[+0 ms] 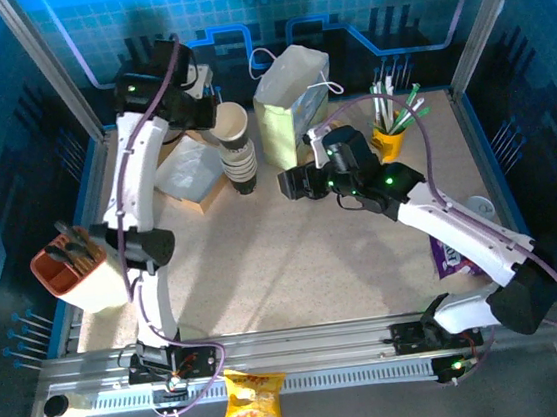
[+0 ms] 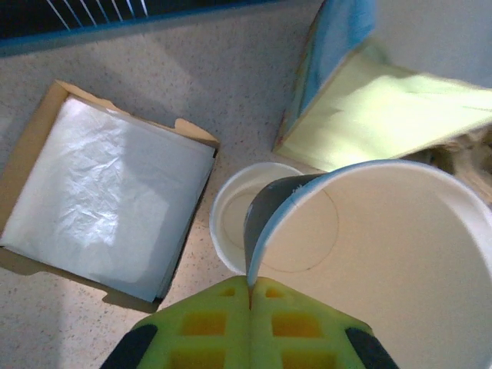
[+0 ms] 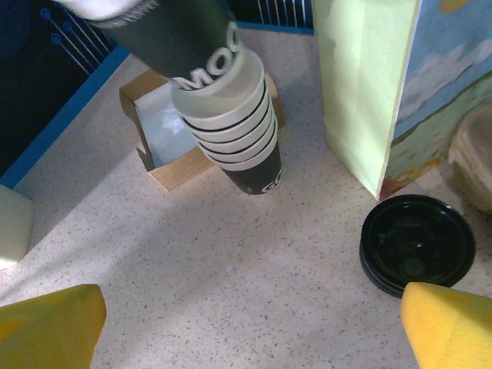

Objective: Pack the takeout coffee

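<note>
The robot's left gripper will set the paper cup down on the bare table [image 1: 270, 257] between the cup stack and the metal rail. The paper cup is tilted over the stack now.
My left gripper [image 1: 210, 116] [image 2: 251, 286] is shut on the rim of one lidless paper cup [image 1: 232, 123] [image 2: 384, 254] [image 3: 192, 38], dark outside and cream inside. The cup hangs tilted right over the stack of cups [image 1: 240, 164] [image 2: 231, 223] [image 3: 238, 138]; I cannot tell whether its base is still inside the top one. The pale green paper bag [image 1: 292, 101] [image 2: 384, 108] [image 3: 369, 84] stands just right of the stack. A stack of black lids [image 3: 419, 242] lies by the bag's foot. My right gripper [image 1: 291, 182] [image 3: 246, 307] is open over bare table near the lids. The takeout coffee is out of view.
A flat cardboard box with white paper [image 1: 189, 173] [image 2: 100, 200] sits left of the cup stack. An orange holder with utensils [image 1: 69, 268] stands at the left edge, a yellow cup of straws [image 1: 391, 135] at the back right. A purple packet [image 1: 450, 254] lies near the right arm.
</note>
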### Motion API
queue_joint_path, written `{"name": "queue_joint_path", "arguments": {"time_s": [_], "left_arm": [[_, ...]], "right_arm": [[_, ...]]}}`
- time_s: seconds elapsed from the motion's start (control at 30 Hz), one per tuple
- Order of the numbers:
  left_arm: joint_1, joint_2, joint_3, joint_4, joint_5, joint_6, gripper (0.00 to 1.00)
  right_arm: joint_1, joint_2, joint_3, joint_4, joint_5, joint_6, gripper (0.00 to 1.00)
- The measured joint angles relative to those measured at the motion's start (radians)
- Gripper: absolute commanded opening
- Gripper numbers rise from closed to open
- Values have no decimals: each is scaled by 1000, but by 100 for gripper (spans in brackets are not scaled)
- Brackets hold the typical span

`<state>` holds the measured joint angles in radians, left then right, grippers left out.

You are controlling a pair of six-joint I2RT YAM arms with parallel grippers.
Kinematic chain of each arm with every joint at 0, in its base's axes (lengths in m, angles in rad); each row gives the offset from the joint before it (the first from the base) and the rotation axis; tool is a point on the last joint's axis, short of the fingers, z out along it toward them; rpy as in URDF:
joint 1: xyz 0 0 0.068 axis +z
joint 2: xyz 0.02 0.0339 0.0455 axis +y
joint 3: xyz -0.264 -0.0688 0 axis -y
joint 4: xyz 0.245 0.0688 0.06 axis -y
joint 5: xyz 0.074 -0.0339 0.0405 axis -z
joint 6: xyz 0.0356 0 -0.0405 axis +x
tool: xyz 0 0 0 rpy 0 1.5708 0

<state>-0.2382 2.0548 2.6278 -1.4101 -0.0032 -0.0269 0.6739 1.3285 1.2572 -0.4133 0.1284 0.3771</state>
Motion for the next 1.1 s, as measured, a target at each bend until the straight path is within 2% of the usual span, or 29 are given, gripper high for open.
{"name": "queue_joint_path", "arguments": {"time_s": [0.2, 0.3, 0.5, 0.73, 0.93, 1.1], "left_arm": [[-39, -219, -133, 0, 0, 1, 0], [-61, -308, -251, 9, 0, 1, 0], [-127, -465, -577, 76, 1, 0, 0], [-234, -674, -1075, 267, 11, -62, 0], [-314, -715, -1376, 463, 8, -150, 0], [-339, -710, -1481, 586, -4, -188, 0]], "right_arm": [[-7, -27, 7, -30, 29, -27, 99], [-14, -33, 7, -56, 45, -42, 99], [-31, -53, 7, -101, 60, -75, 99], [-35, -77, -28, -110, 58, -117, 99], [-35, -79, -72, -109, 58, -124, 99], [-35, -80, -94, -102, 59, -124, 99]]}}
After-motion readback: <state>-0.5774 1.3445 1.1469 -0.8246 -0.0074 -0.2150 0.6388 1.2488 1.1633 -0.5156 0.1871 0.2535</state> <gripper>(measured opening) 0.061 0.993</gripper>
